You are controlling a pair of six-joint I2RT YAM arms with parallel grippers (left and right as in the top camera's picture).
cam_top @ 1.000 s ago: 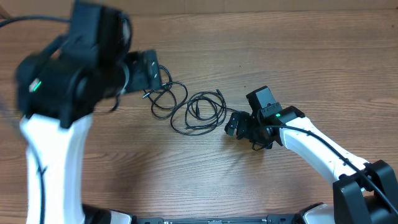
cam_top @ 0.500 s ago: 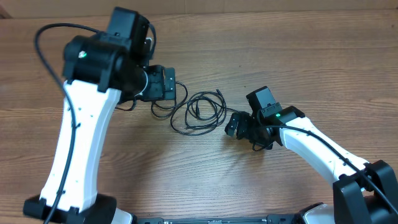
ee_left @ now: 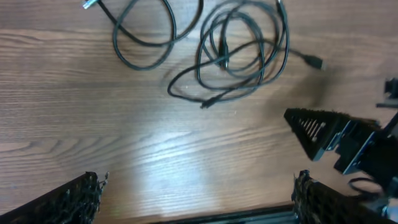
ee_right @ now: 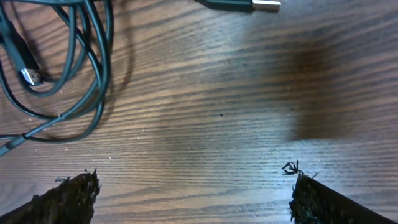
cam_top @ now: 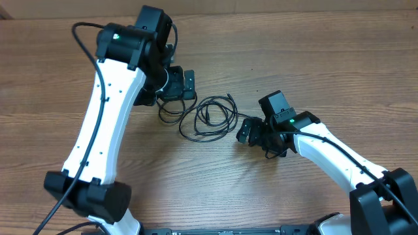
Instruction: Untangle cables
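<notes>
My left gripper will close on the coil's outer bend (cam_top: 183, 134) (ee_left: 177, 94), next to the small plug, on the side that faces the looser loop.
The cables lie on the wooden table as thin black cords. A coil (cam_top: 209, 117) sits mid-table, and a looser loop (cam_top: 168, 109) to its left is partly hidden under my left arm. In the left wrist view the loop (ee_left: 144, 38) and the coil (ee_left: 244, 55) lie at the top, well ahead of the fingers. My left gripper (cam_top: 187, 85) (ee_left: 196, 199) is open and empty, held above the table. My right gripper (cam_top: 245, 130) (ee_right: 196, 196) is open and empty, low by the coil's right side. The right wrist view shows the coil (ee_right: 68, 56) and a plug (ee_right: 239, 5).
A black metal rail shows as a dark bar at the bottom of the overhead view (cam_top: 228, 230). My right gripper also shows in the left wrist view (ee_left: 339, 137), to the right of the coil. Bare wood lies around the cables.
My left arm has swung to the right and down, and its gripper now hangs over the left loop. The right arm and the cables have not moved.
</notes>
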